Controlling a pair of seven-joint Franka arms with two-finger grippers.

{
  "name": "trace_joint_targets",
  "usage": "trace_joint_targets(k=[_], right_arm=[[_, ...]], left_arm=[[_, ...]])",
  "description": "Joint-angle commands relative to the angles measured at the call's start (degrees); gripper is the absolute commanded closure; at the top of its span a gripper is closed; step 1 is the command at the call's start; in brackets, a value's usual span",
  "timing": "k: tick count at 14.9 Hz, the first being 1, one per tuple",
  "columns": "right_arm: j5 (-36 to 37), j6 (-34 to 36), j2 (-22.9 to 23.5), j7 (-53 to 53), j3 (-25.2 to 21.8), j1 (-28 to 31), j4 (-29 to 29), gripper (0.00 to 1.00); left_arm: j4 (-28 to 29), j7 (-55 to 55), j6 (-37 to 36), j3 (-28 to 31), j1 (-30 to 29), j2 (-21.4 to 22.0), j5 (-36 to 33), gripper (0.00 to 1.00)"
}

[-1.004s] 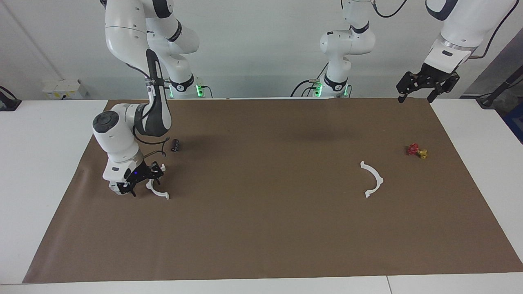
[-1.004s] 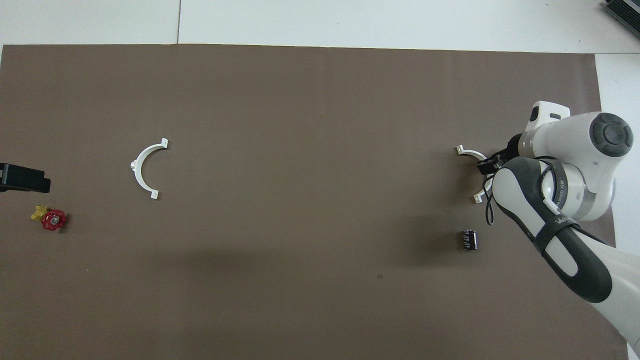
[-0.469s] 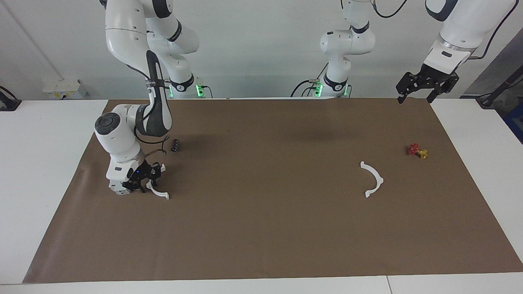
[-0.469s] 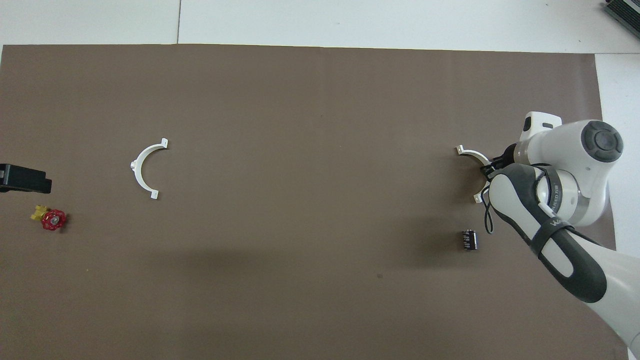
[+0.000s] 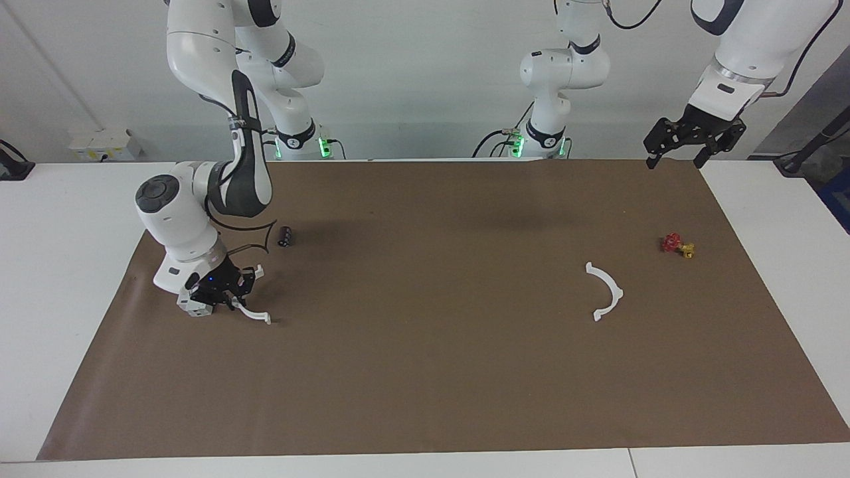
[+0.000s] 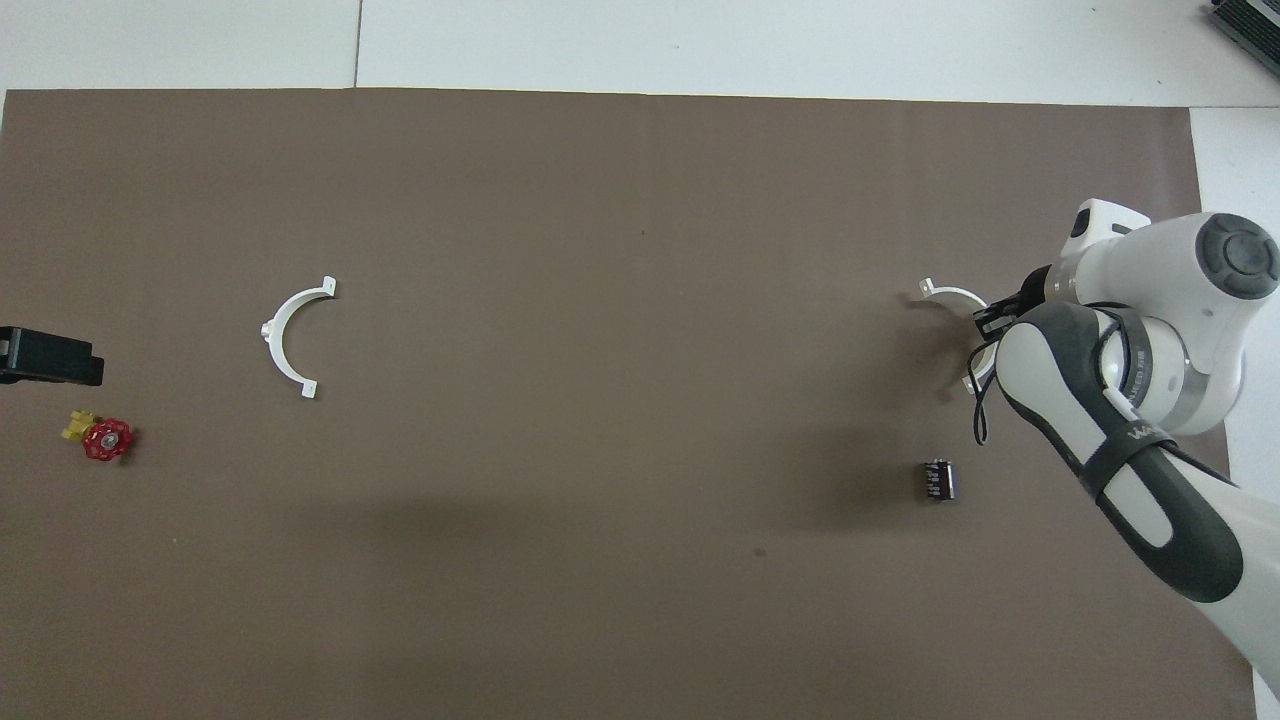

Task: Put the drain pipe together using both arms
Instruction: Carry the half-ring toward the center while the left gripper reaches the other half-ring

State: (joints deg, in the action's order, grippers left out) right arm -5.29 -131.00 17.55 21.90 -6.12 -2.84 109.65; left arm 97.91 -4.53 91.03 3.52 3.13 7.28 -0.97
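Note:
My right gripper has the white half-ring. It will let go of it midway (image 6: pixel 627 408) between the other half-ring and the small black cylinder.
One white half-ring (image 5: pixel 255 315) of the drain pipe is held by my right gripper (image 5: pixel 227 295) at the right arm's end of the brown mat, slightly off the surface. In the overhead view this half-ring (image 6: pixel 950 292) is partly hidden under the right gripper (image 6: pixel 990 325) and wrist. The other white half-ring (image 5: pixel 617 289) lies flat on the mat toward the left arm's end; it also shows in the overhead view (image 6: pixel 272 335). My left gripper (image 5: pixel 687 149) hangs open and empty, high above the mat's corner at the left arm's end, and waits (image 6: pixel 45 357).
A small black cylinder (image 5: pixel 285 236) lies on the mat nearer the robots than the held half-ring (image 6: pixel 938 480). A red and yellow valve piece (image 5: pixel 677 245) lies beside the free half-ring, toward the left arm's end (image 6: pixel 100 437). The brown mat (image 5: pixel 425 372) covers the table.
My right gripper closed on the half-ring, then raised it slightly and shifted it toward the right arm's end. The left arm and the other half-ring have not moved.

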Motion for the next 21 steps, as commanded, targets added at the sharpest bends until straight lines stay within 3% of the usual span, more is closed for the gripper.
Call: trace_joint_targets(k=[1, 8, 13, 21], right_arm=[[0.28, 5.57, -0.85, -12.11, 0.32, -4.79, -3.29, 1.0], [-0.51, 5.14, -0.67, -25.38, 0.41, -18.59, -3.39, 1.0], [-0.86, 2.6, 0.81, -40.34, 0.5, -27.03, -3.39, 1.0], [-0.42, -4.96, 6.62, -42.19, 0.68, -34.07, -3.83, 1.0]], left_arm=[[2.89, -0.3, 3.17, -0.54, -0.76, 1.42, 0.18, 0.0], [5.53, -0.04, 6.69, -0.54, -0.49, 2.47, 0.18, 0.0], [12.11, 0.4, 14.24, -0.97, -0.23, 3.8, 0.27, 0.0], [20.03, 1.28, 28.21, -1.06, 0.65, 1.69, 0.27, 0.0]])
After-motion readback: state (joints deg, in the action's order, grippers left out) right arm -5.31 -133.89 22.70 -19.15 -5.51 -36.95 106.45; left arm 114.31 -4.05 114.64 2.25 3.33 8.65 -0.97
